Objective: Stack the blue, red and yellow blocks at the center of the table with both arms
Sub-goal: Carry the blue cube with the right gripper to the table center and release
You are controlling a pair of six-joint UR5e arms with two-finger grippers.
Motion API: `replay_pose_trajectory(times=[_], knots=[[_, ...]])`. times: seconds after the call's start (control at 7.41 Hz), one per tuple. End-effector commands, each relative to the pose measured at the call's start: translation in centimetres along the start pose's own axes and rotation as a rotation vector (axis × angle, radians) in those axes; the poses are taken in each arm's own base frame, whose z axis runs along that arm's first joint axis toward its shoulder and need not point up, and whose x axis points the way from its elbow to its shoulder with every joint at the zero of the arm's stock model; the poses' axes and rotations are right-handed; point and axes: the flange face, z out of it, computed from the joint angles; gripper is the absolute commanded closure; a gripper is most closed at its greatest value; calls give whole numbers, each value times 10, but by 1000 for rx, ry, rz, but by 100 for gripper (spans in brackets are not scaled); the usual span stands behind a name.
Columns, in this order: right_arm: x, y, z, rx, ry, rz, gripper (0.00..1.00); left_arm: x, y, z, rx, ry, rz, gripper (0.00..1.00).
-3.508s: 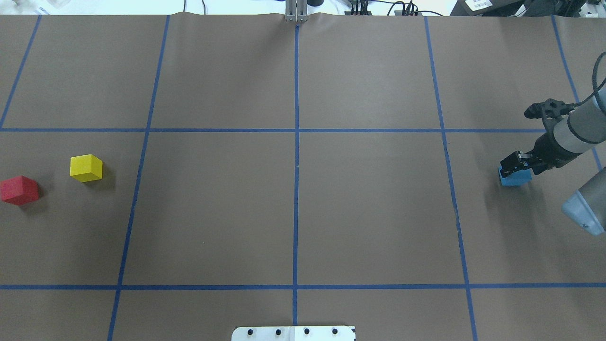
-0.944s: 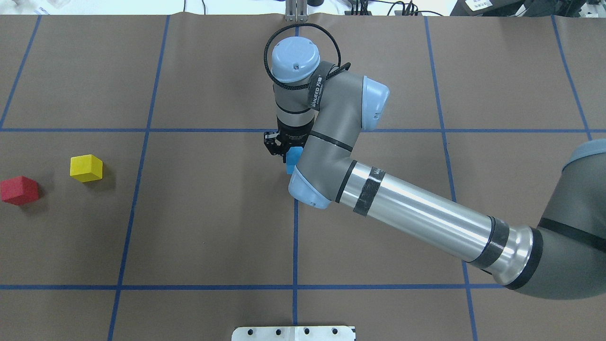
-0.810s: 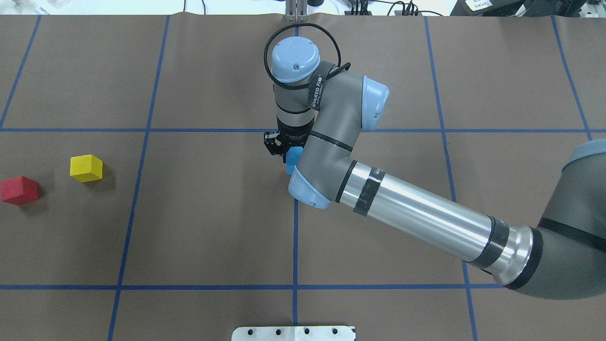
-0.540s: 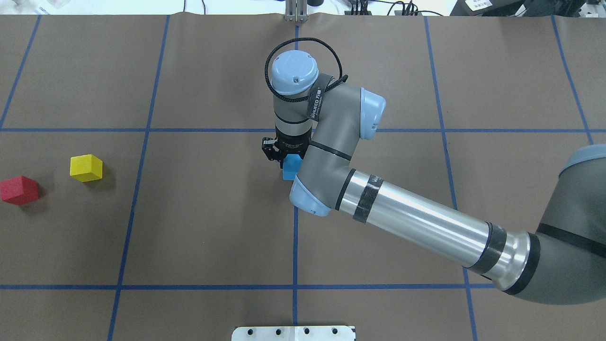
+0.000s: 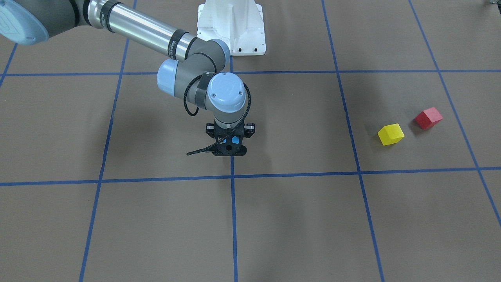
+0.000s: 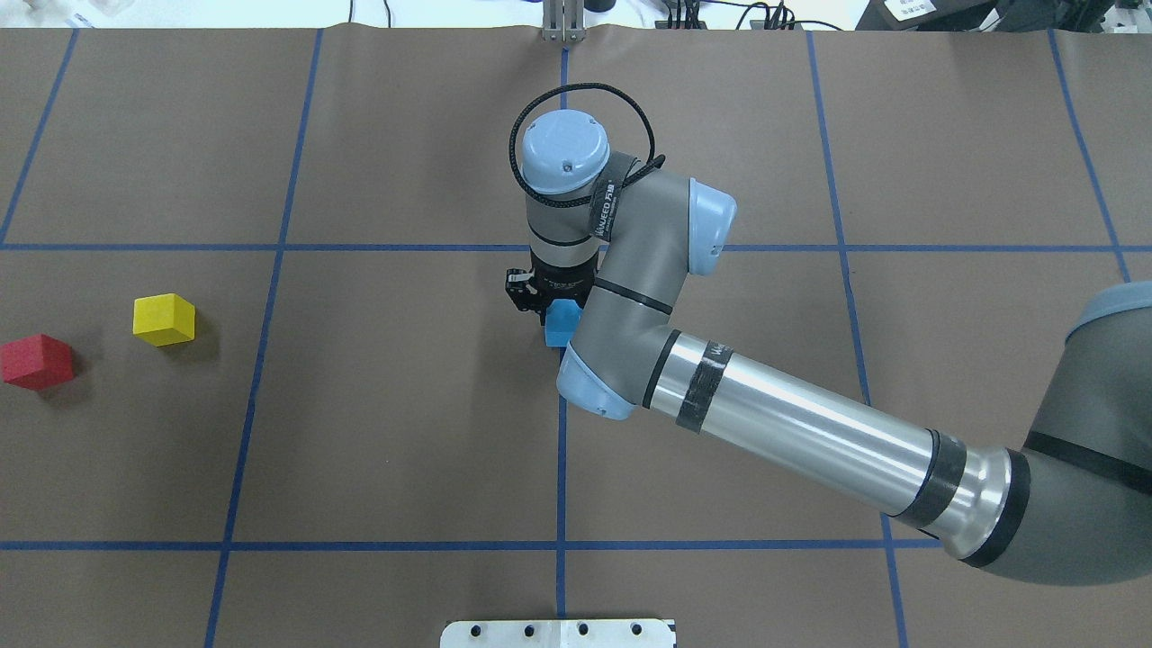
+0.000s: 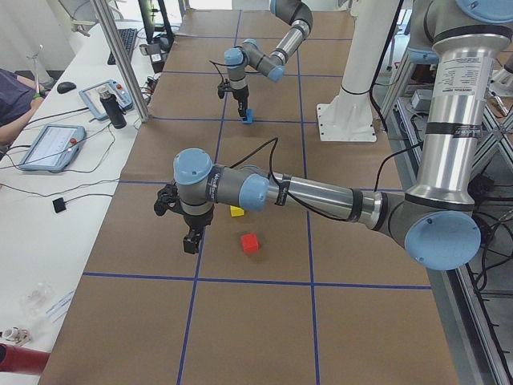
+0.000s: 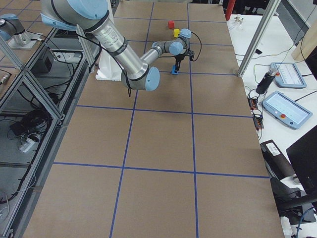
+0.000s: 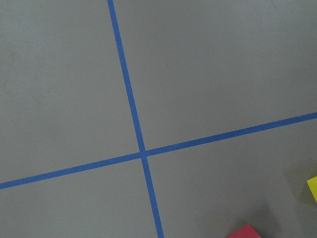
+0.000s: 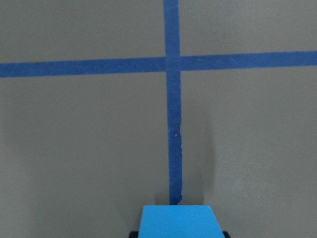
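Observation:
The red block is beside the yellow block. My left gripper will go to it next and close on opposite sides of the red block [image 5: 428,118] [image 9: 244,232].
The blue block [image 6: 562,324] is at the table's [image 6: 405,432] centre, on the middle tape line, with my right gripper [image 6: 550,307] shut on it from above. The right wrist view shows the blue block [image 10: 178,221] between the black fingers, just over the surface. At the left side lie the yellow block [image 6: 164,319] and the red block [image 6: 36,362], a little apart. My left gripper [image 7: 191,244] hangs just beyond the red block [image 7: 250,243] and yellow block [image 7: 236,211]; I cannot tell whether it is open or shut.
The white pedestal base [image 5: 231,27] stands at the robot's edge of the table. My right arm's long forearm [image 6: 792,432] stretches across the right half. Tablets and cables [image 7: 48,144] lie on a side bench.
My right arm has carried the blue block from the table's right edge to the centre. In the last half second the wrist sank slightly toward the table. Red and yellow blocks have not moved.

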Motion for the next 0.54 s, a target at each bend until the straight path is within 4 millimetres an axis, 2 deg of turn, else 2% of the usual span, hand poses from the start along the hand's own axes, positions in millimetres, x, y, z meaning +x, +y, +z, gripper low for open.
replay_pose_trajectory(times=[0.0, 0.13, 0.27, 0.4], knots=[[-8, 2, -10, 16, -16, -14, 1, 4, -5, -4, 9, 0, 0, 0], [-9, -1, -26, 27, -38, -15, 1, 7, -12, -9, 20, -2, 10, 0], [-2, -10, -46, 41, -60, -1, 1, 10, -16, -11, 26, -2, 15, 0], [1, -13, -72, 65, -89, -8, 1, 13, -20, -14, 30, -2, 17, 0]])
